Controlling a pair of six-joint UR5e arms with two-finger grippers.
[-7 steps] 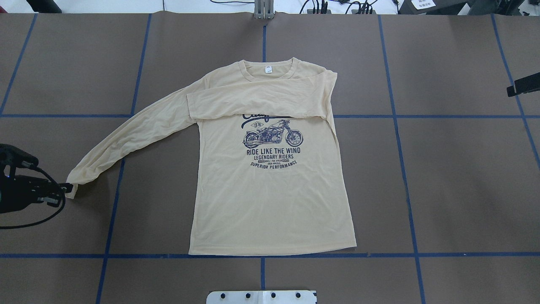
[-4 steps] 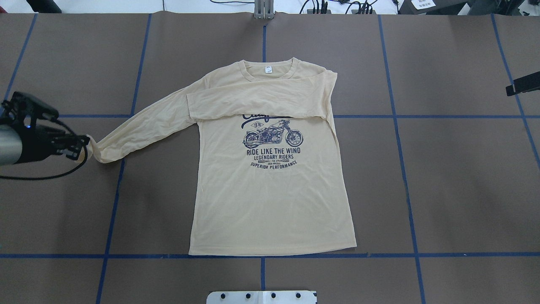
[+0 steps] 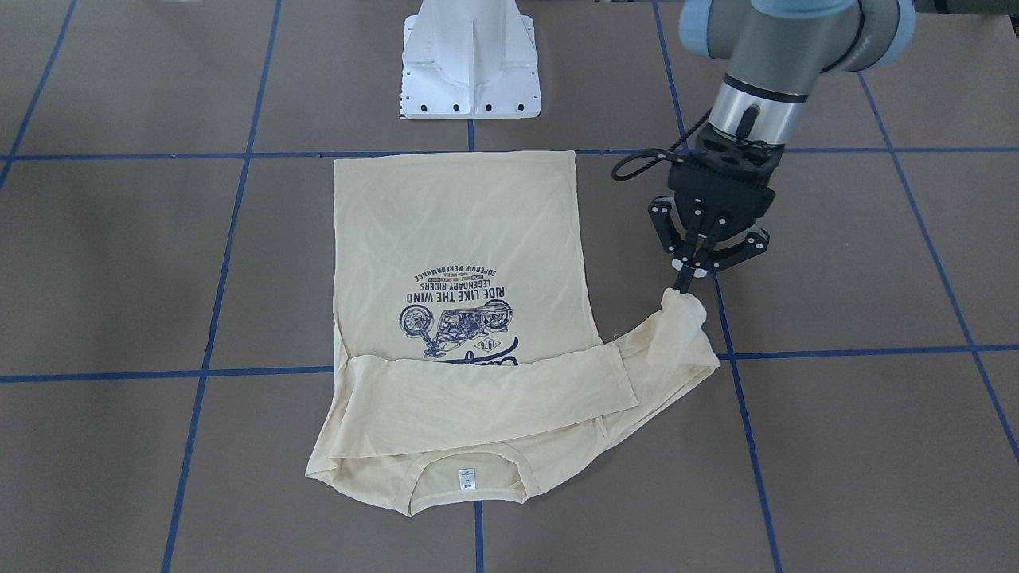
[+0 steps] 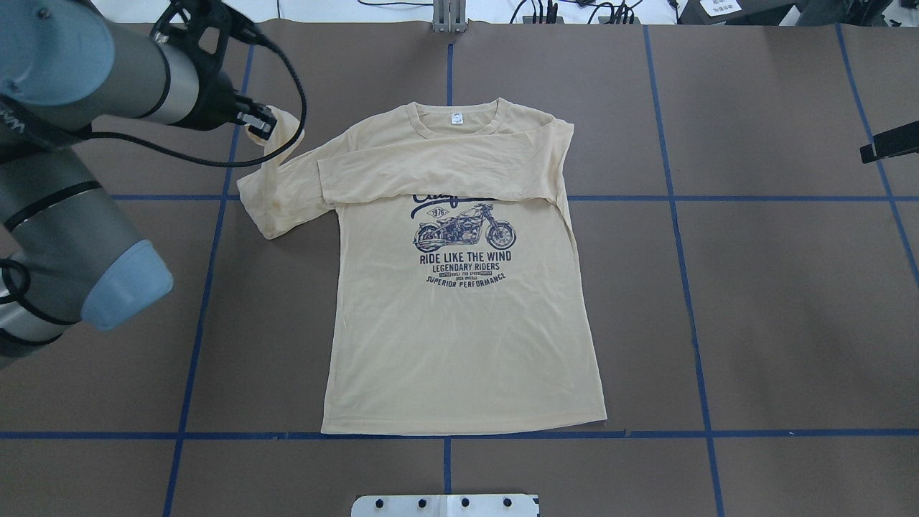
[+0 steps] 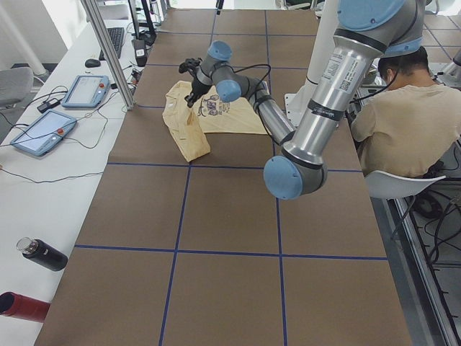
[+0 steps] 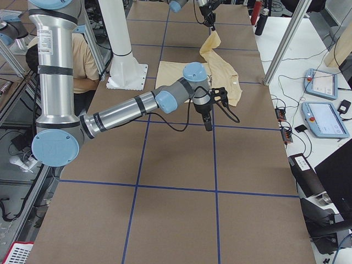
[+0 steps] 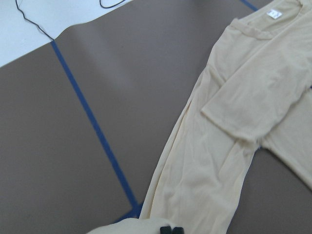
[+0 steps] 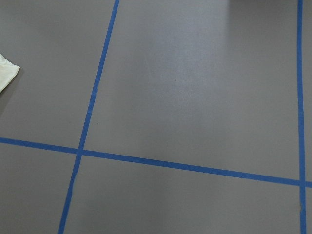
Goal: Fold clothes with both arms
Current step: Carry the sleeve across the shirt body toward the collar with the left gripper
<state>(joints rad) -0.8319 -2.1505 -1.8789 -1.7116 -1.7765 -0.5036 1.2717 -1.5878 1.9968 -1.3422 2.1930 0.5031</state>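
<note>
The robot's left gripper should release the raised cuff on the shoulder end of the sleeve folded across the chest (image 3: 373, 391).
The cream-yellow shirt (image 4: 459, 337) lies flat, print up, collar at the far side. Its right sleeve (image 4: 431, 172) is folded across the chest. My left gripper (image 4: 262, 126) is shut on the cuff of the left sleeve (image 4: 276, 194) and holds it raised near the left shoulder, so the sleeve doubles back on itself. The front-facing view shows the gripper (image 3: 689, 282) above the hanging cuff (image 3: 677, 318). Only a black piece of my right gripper (image 4: 890, 143) shows at the right edge, far from the shirt; I cannot tell whether it is open or shut.
The white pedestal base (image 3: 471, 60) stands at the robot's side of the brown, blue-taped table (image 4: 754, 301). A metal post (image 4: 449, 14) stands at the far edge. A seated operator (image 5: 403, 115) and tablets (image 5: 86, 90) are beside the table.
My left gripper has carried the sleeve cuff from the table's left side up and rightward toward the shirt's shoulder. The stretched-out sleeve now folds back on itself. The right gripper has not moved.
</note>
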